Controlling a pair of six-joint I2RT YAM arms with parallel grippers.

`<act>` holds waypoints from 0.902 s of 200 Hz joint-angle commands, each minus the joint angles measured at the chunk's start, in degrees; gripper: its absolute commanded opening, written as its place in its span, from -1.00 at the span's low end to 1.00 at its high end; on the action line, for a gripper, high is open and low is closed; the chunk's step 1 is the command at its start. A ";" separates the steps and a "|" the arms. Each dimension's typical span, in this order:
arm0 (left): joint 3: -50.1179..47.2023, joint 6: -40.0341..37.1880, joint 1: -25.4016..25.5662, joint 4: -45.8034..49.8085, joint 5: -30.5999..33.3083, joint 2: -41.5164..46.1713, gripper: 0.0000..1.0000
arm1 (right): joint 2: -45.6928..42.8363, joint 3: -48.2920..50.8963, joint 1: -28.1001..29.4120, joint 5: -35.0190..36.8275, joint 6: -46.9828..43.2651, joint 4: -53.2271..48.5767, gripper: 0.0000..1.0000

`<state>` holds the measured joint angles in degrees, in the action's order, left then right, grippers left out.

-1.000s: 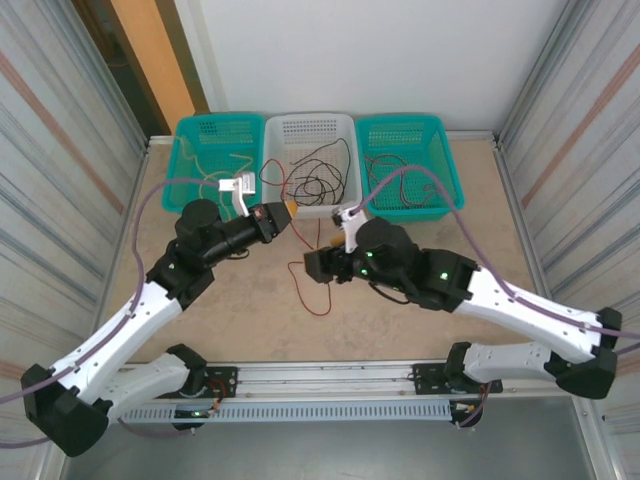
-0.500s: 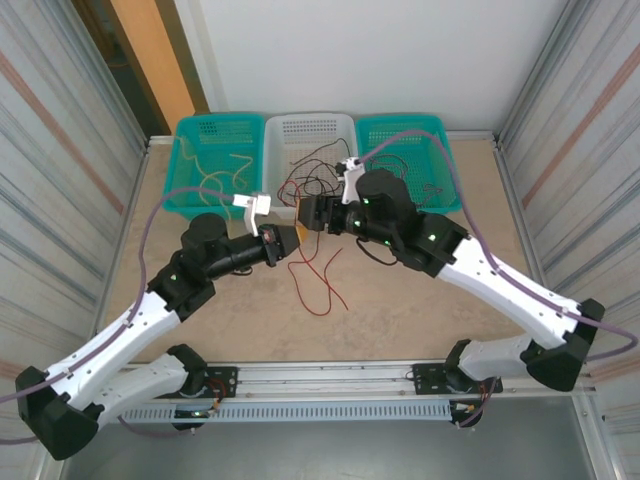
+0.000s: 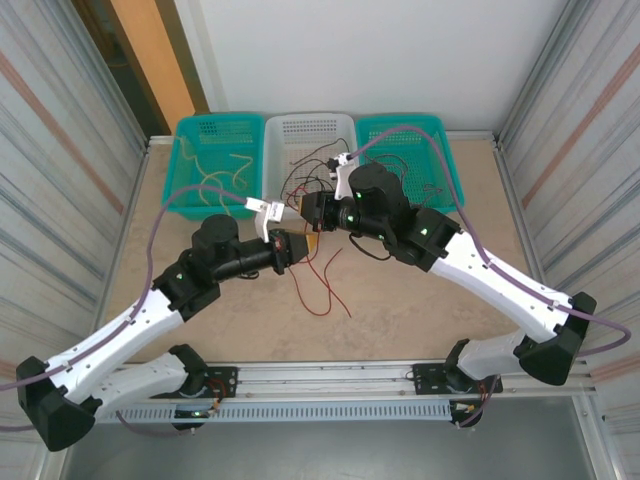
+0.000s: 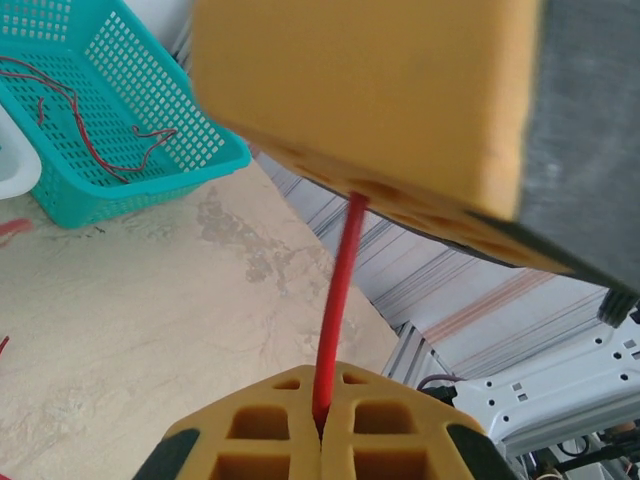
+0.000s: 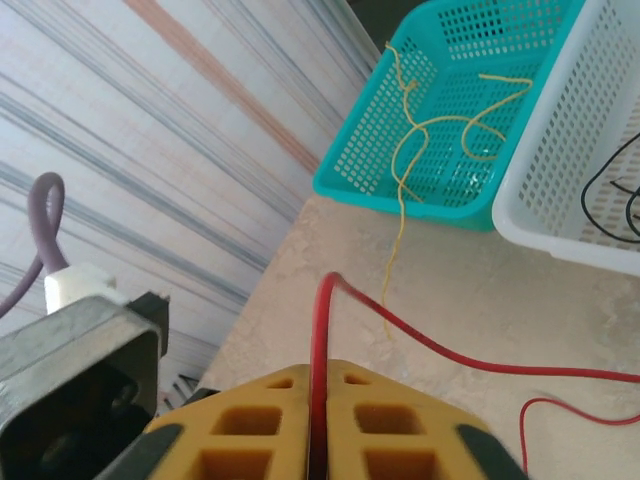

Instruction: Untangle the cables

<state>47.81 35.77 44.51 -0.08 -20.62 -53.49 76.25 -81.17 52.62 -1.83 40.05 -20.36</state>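
The red cable will be released by my right gripper among the thin red cables in their teal basket (image 3: 404,187). The held cable now trails in front of the baskets.
A red cable (image 3: 325,285) trails in loops over the table in front of the baskets. My left gripper (image 3: 297,246) is shut on it; in the left wrist view the red cable (image 4: 338,290) rises out of the closed yellow fingertips of the left gripper (image 4: 320,388). Just above, almost touching it, my right gripper (image 3: 314,226) is shut on the same cable (image 5: 321,335), pinched between the closed pads of the right gripper (image 5: 320,375). Black cables (image 3: 312,172) lie tangled in the white basket (image 3: 310,128). Pale yellow cables (image 3: 215,175) lie in the left teal basket (image 3: 190,135).
A right teal basket (image 3: 440,135) at the back holds thin red cables (image 4: 100,150). Lilac hoses (image 3: 150,230) loop off both arms. Corrugated walls close in both sides. A metal rail (image 3: 330,380) runs along the near edge.
My right gripper swung slightly up and left to meet the left gripper, then shut on the red cable. The left arm shifted right, carrying the cable along.
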 commanded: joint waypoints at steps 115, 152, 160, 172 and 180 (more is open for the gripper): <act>2.14 -6.45 0.76 15.22 16.52 4.58 0.76 | -6.53 -4.36 -18.30 -4.80 -5.16 -7.45 -1.00; 1.01 -6.82 0.77 20.52 22.13 7.59 0.70 | -4.01 -9.68 -28.79 -9.86 -7.97 -9.08 -1.00; 0.80 -6.63 0.75 21.43 22.85 7.77 0.67 | -2.96 -10.82 -30.43 -10.52 -8.75 -9.01 -1.00; 0.36 -6.17 0.74 22.17 23.21 7.79 0.65 | -1.00 -12.66 -32.89 -10.91 -10.06 -8.82 -1.00; 0.11 -5.90 0.75 22.56 23.17 7.78 0.64 | 0.53 -13.87 -34.49 -11.25 -10.70 -8.66 -1.00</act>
<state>48.97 30.15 45.01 18.74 -1.02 -46.13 73.17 -91.46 21.63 -9.72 33.39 -28.71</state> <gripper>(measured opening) 0.825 0.049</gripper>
